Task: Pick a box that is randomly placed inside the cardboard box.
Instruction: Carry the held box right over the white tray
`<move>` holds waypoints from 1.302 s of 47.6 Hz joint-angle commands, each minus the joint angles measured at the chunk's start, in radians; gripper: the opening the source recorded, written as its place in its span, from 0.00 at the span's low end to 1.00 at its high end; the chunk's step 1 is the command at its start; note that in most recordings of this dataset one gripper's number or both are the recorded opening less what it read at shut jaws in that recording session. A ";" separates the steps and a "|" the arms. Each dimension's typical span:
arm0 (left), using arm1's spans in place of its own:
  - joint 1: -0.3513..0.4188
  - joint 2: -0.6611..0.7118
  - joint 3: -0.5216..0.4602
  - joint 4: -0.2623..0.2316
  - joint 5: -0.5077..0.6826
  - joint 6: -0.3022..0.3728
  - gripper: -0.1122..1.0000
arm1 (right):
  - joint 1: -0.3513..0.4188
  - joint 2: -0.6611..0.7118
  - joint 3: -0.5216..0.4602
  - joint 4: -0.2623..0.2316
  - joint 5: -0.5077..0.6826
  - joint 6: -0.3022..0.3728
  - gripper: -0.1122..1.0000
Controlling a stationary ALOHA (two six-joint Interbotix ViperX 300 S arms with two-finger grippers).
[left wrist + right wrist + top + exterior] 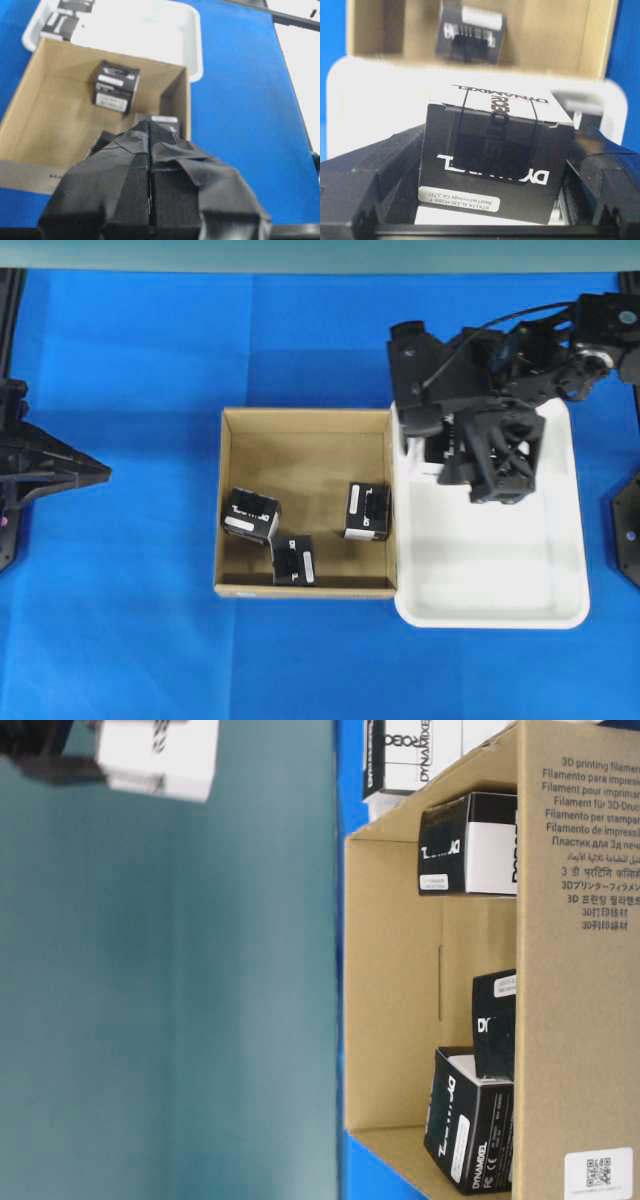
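Observation:
Next, my right gripper puts the black box down in the white tray (pixel 424 477) (pixel 521 117) beside the far-corner cartons, near the cardboard box.
The brown cardboard box (pixel 304 418) lies mid-table with three black cartons on its floor: one at the left (pixel 250 515), one at the front (pixel 295 560), one by the right wall (pixel 367 511). My right gripper (pixel 497 140) is shut on a further black box (pixel 495 150), its fingers pressing both sides. It holds that box in the air over the white tray's (pixel 560 540) far left part; in the overhead view my arm mostly hides it. The table-level view shows the held box (pixel 160 755) raised. My left gripper (pixel 149 130) is shut and empty, hovering over the cloth to the left of the cardboard box.
The white tray touches the cardboard box's right wall. Other black cartons (pixel 60 25) lie in the tray's far corner. Blue cloth (pixel 130 360) covers the table. The left arm (pixel 40 470) rests at the left edge of the overhead view.

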 commanded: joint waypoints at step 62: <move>0.012 0.021 -0.008 0.003 -0.003 -0.002 0.04 | 0.040 0.212 0.316 -0.089 -0.439 -0.020 0.79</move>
